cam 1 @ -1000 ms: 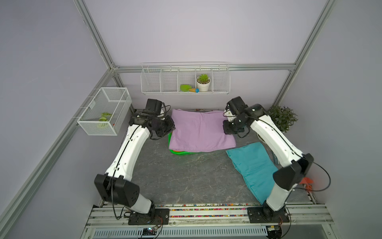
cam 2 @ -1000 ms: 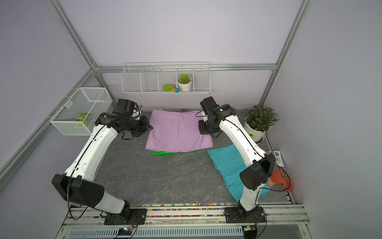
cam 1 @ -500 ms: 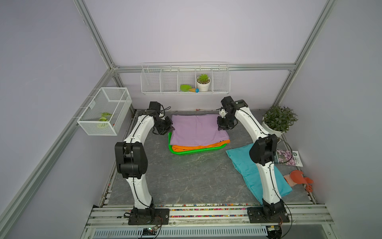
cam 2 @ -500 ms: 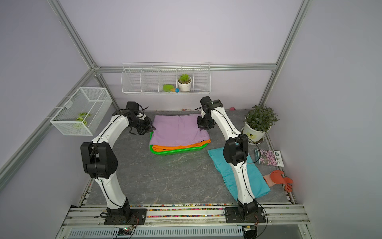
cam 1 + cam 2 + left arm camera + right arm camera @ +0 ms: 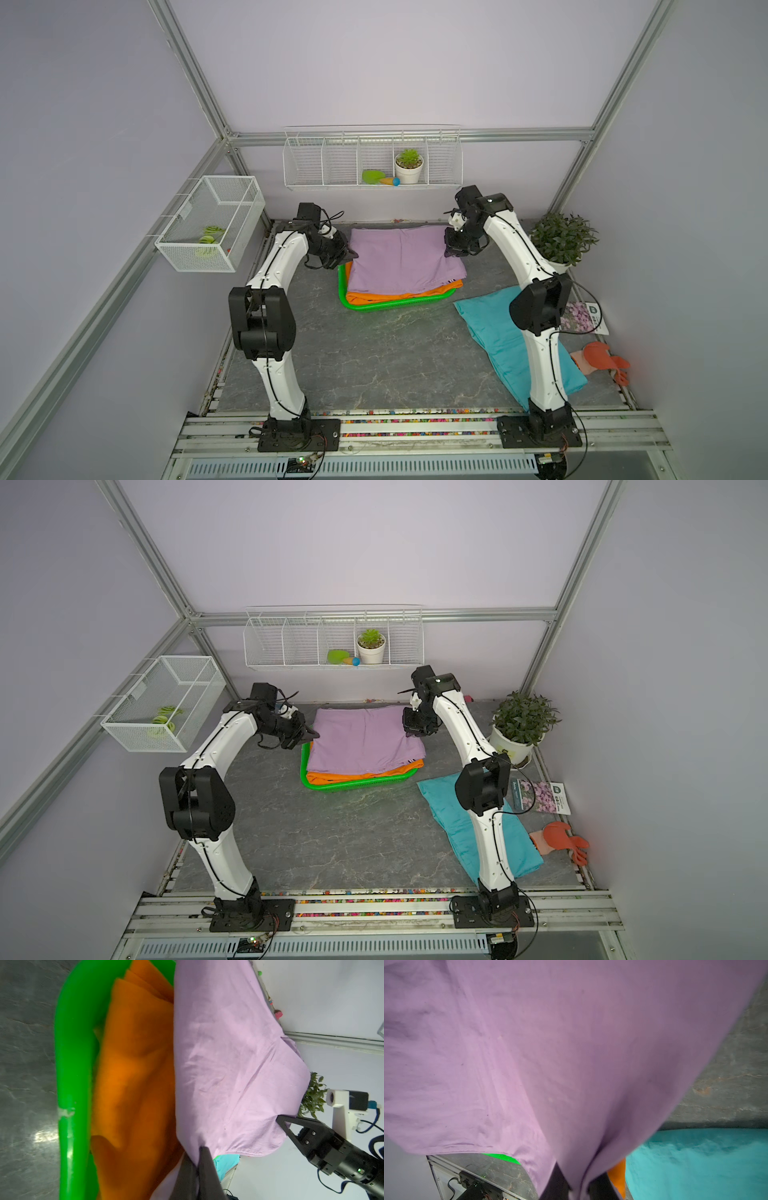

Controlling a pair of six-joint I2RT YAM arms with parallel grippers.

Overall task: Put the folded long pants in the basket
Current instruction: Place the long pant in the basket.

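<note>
The robot's right gripper should release the lilac pants on top of the orange pants in the green basket (image 5: 401, 269).
The lilac folded long pants (image 5: 401, 259) lie spread over the orange pants (image 5: 399, 296) in the green basket (image 5: 395, 306), in both top views. My left gripper (image 5: 349, 253) is shut on the middle of the lilac cloth's left edge, and my right gripper (image 5: 451, 249) is shut on the middle of its right edge. In the left wrist view the left gripper (image 5: 197, 1153) pinches the lilac cloth (image 5: 228, 1053) beside the orange pants (image 5: 135, 1074) and the basket rim (image 5: 72, 1064). In the right wrist view the right gripper (image 5: 577, 1186) pinches the lilac fabric (image 5: 550, 1043). The teal pants (image 5: 494, 328) lie on the table at the right, partly behind my right arm.
A potted plant (image 5: 561, 241) stands at the back right. A leaflet (image 5: 582, 318) and a red glove (image 5: 602, 357) lie at the right edge. A white wire shelf (image 5: 372, 158) hangs on the back wall, and a wire basket (image 5: 212, 224) on the left wall.
Both arms have carried the lilac pants back and down from a raised position onto the orange pants in the basket. Both grips are unchanged.
</note>
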